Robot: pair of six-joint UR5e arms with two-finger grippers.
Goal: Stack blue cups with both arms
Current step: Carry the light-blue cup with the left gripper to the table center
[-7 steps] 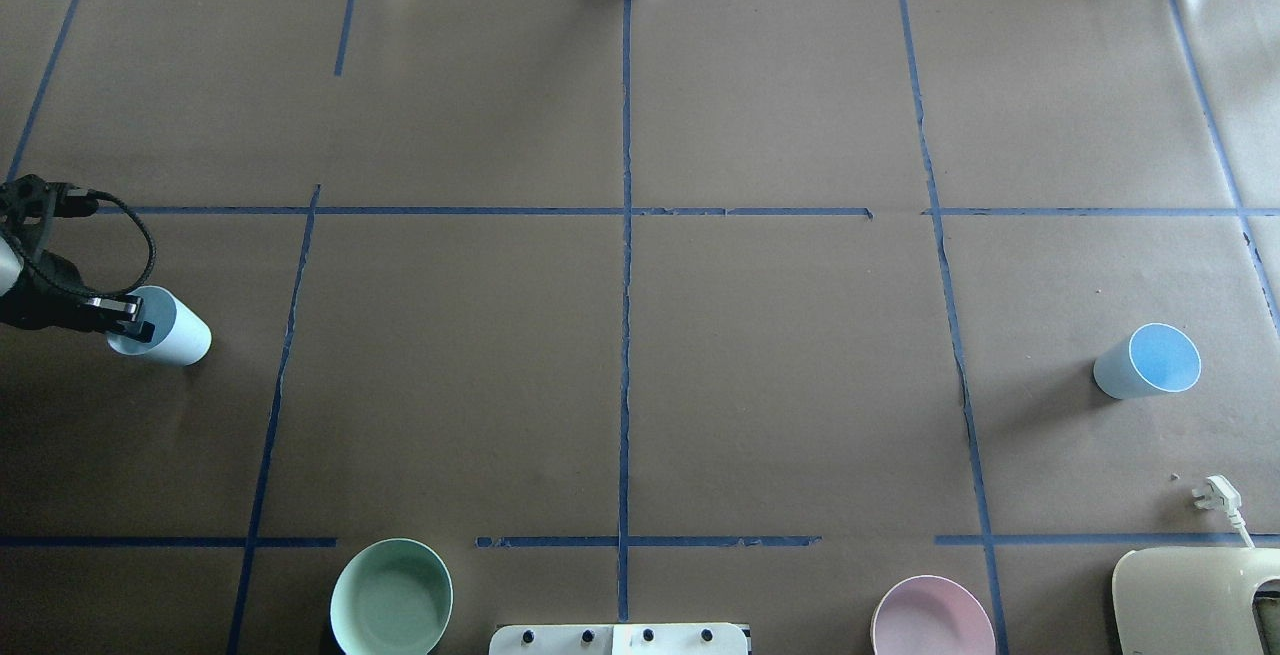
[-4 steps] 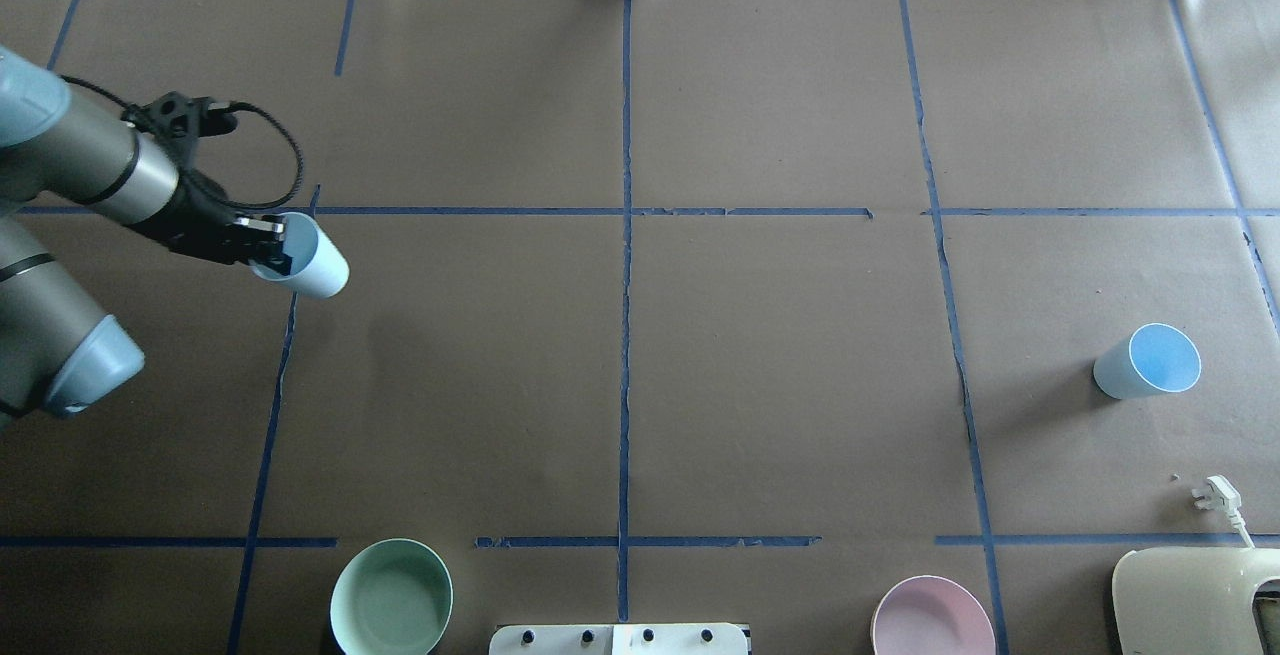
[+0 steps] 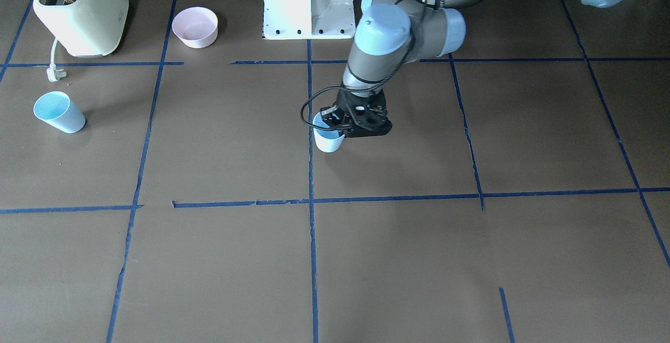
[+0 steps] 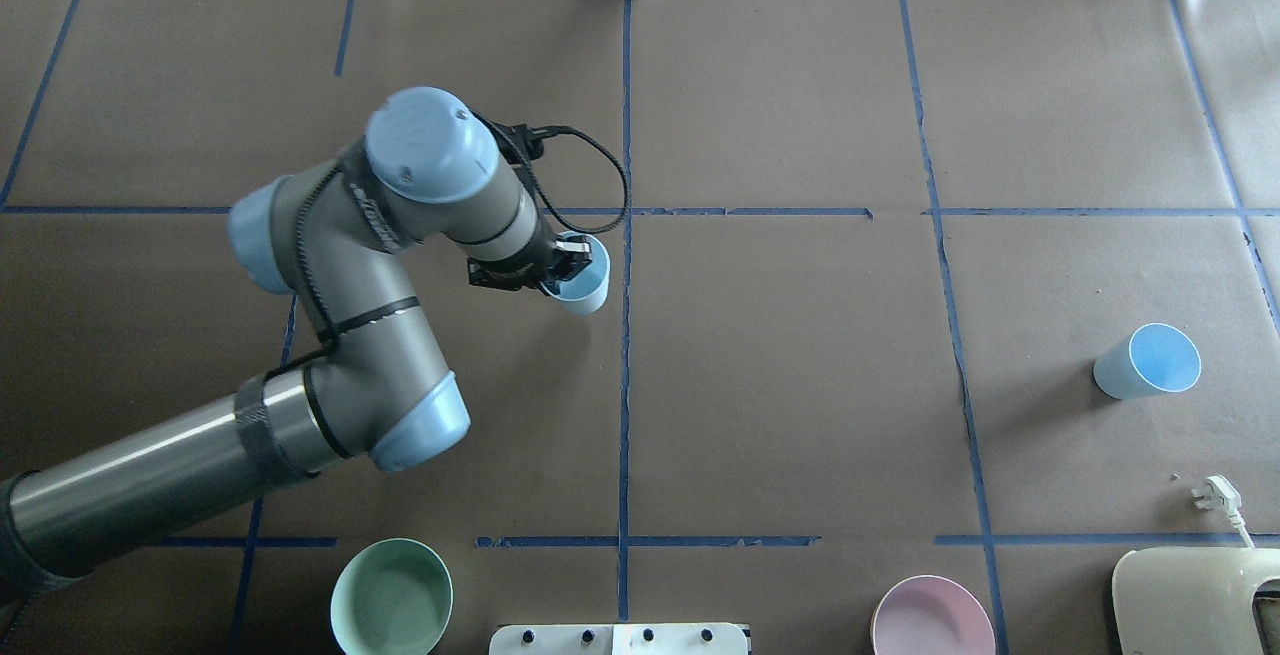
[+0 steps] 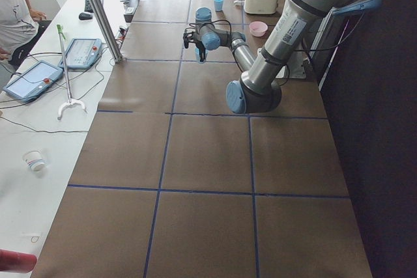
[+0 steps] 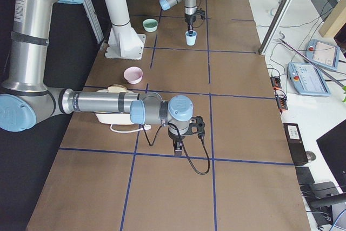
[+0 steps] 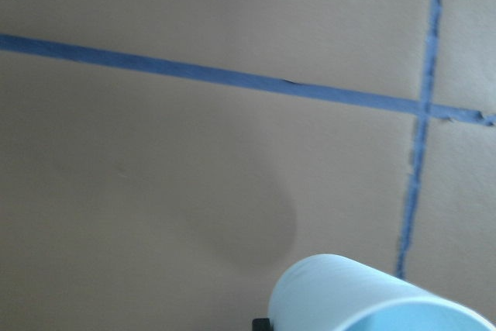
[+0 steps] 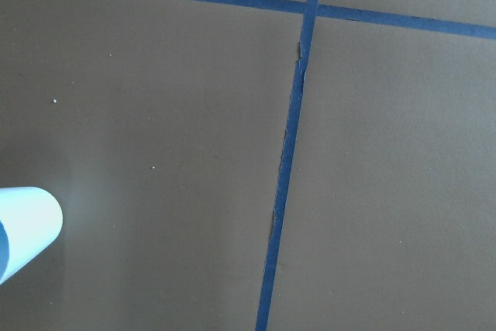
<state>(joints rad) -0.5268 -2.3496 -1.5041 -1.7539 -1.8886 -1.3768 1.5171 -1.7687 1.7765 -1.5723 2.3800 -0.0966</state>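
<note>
Next, I grab the second blue cup, near the toaster's white plug, by the cup's rim (image 3: pixel 42 97) with my right gripper.
My left gripper (image 4: pixel 562 261) is shut on the rim of a pale blue cup (image 4: pixel 583 283), one finger inside and one outside. It holds the cup upright just left of the table's centre line, and a shadow below it shows in the left wrist view (image 7: pixel 364 296). The same cup shows in the front view (image 3: pixel 328 140). The second blue cup (image 4: pixel 1148 362) stands alone at the right of the table. Its side shows at the left edge of the right wrist view (image 8: pixel 23 230). My right gripper (image 6: pixel 177 145) shows only in the exterior right view, so I cannot tell its state.
A mint-green bowl (image 4: pixel 391 597) and a pink bowl (image 4: pixel 932 618) sit at the near edge, either side of the white pedestal base (image 3: pixel 309 2). A cream toaster (image 4: pixel 1195 600) with its white plug (image 4: pixel 1218 495) is near the second cup. Blue tape lines grid the brown table.
My left arm has swung from the table's left edge towards the centre line, carrying the blue cup with it. The second cup has not moved.
</note>
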